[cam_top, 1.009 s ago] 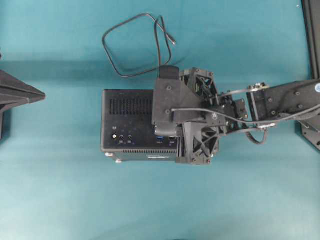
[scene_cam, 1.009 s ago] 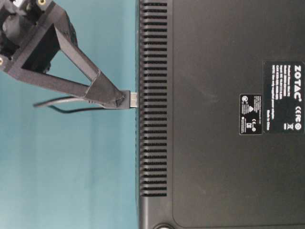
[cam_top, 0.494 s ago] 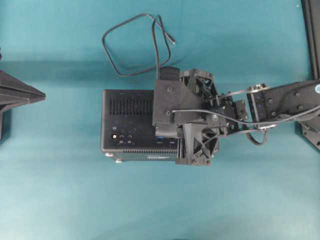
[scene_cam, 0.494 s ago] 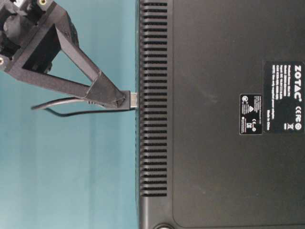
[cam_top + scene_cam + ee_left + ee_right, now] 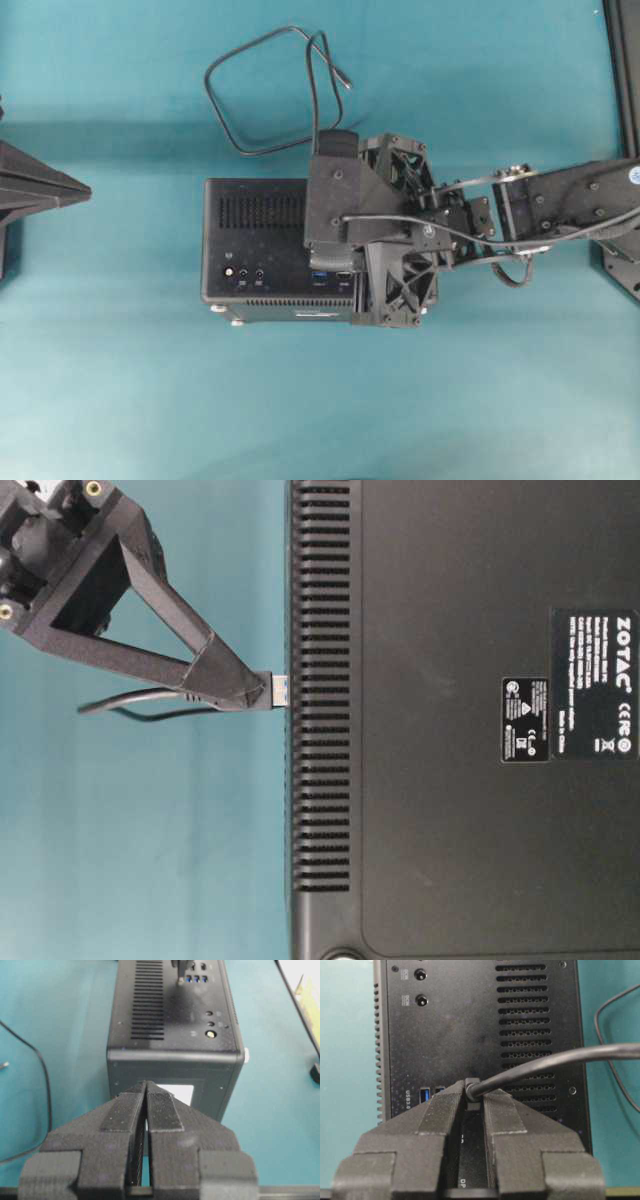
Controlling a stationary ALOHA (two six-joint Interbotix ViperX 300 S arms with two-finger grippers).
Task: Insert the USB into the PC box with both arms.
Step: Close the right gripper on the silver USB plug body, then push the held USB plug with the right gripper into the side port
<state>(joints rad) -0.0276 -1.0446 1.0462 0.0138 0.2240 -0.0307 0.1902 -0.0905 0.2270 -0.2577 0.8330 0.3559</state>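
The USB plug sits shallow in the PC box and my right gripper holds it close to its metal tip, so I need to take the plug's cable end [image 5: 209, 701] before I push.
The black PC box [image 5: 255, 250] lies mid-table with its port face up. My right gripper [image 5: 472, 1089] is shut on the USB plug [image 5: 471, 1092], directly over that face beside the blue sockets [image 5: 425, 1095]. In the table-level view the plug's metal tip [image 5: 281, 689] touches the box's port face [image 5: 320, 730]. The dark cable [image 5: 560, 1057] runs off to the back, and its slack [image 5: 225, 110] loops behind the box. My left gripper [image 5: 146, 1084] is shut with nothing in it. It points at the box's near end from a distance, at the left edge of the overhead view [image 5: 85, 188].
The cable's free end [image 5: 345, 82] lies on the teal cloth behind the box. A dark frame rail [image 5: 625, 60] runs along the right edge. The right arm [image 5: 560, 205] reaches in from the right over the box's right part.
The right gripper has shifted very slightly with the plug, whose tip stays at the box's port face. The trailing cable has moved a little. The left gripper has not moved.
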